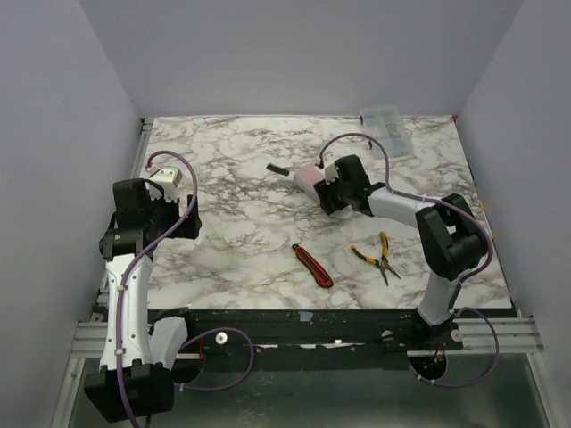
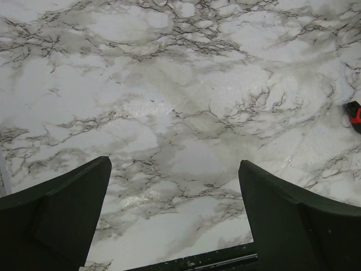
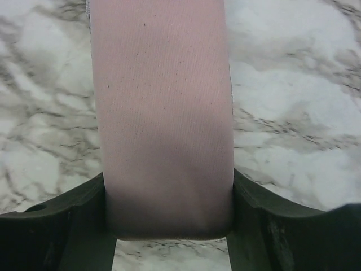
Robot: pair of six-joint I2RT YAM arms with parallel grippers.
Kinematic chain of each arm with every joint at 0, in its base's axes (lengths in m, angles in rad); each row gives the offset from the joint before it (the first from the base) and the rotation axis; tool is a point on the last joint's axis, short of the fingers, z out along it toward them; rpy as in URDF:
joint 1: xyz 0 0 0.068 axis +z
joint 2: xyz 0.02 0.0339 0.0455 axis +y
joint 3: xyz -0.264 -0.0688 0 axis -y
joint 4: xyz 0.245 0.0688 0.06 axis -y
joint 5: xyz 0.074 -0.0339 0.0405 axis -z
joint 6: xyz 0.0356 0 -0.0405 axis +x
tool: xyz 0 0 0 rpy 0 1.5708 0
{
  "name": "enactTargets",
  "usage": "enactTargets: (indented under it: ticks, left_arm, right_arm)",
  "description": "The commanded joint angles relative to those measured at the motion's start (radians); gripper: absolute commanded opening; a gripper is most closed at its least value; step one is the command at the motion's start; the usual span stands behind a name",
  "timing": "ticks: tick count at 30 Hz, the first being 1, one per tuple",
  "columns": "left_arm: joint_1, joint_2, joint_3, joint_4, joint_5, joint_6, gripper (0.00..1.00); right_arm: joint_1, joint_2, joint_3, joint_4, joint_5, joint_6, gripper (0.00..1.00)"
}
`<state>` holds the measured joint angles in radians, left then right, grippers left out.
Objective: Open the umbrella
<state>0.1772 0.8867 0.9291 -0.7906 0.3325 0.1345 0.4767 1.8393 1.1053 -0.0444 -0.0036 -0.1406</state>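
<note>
My right gripper is holding the umbrella. I need to let go of it with that gripper on the marble (image 1: 305, 229) just behind the red and black utility knife.
The umbrella (image 1: 307, 176) is folded, a pale pink bundle lying near the middle of the marble table (image 1: 232, 152). A short black object lies on the table just beyond its left end. My right gripper (image 1: 326, 189) is shut on the umbrella. In the right wrist view the pink fabric (image 3: 163, 113) fills the gap and both fingers press its sides around the gripper's centre (image 3: 169, 212). My left gripper (image 1: 187, 223) is open and empty above the table's left part. Its fingers stand wide apart over bare marble (image 2: 175, 214).
A red and black utility knife (image 1: 312, 265) lies at the front middle, its tip showing in the left wrist view (image 2: 354, 114). Yellow-handled pliers (image 1: 379, 254) lie at the front right. A clear plastic box (image 1: 386, 129) sits at the back right corner.
</note>
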Motion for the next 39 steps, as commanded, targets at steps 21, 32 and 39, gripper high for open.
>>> enactTargets:
  ticks: [21, 32, 39]
  left_arm:
    - [-0.245, -0.13, -0.263, 0.416, 0.322, -0.048, 0.93]
    - [-0.559, -0.016, -0.453, 0.843, 0.021, -0.37, 0.71]
    - [-0.644, 0.164, -0.479, 0.942, -0.049, -0.425, 0.61]
  right_arm:
    - [0.094, 0.023, -0.032, -0.349, -0.454, -0.757, 0.54]
    - [0.029, -0.113, -0.155, -0.436, -0.465, -0.912, 0.78]
    - [0.029, -0.121, 0.0, -0.459, -0.463, -0.705, 0.91]
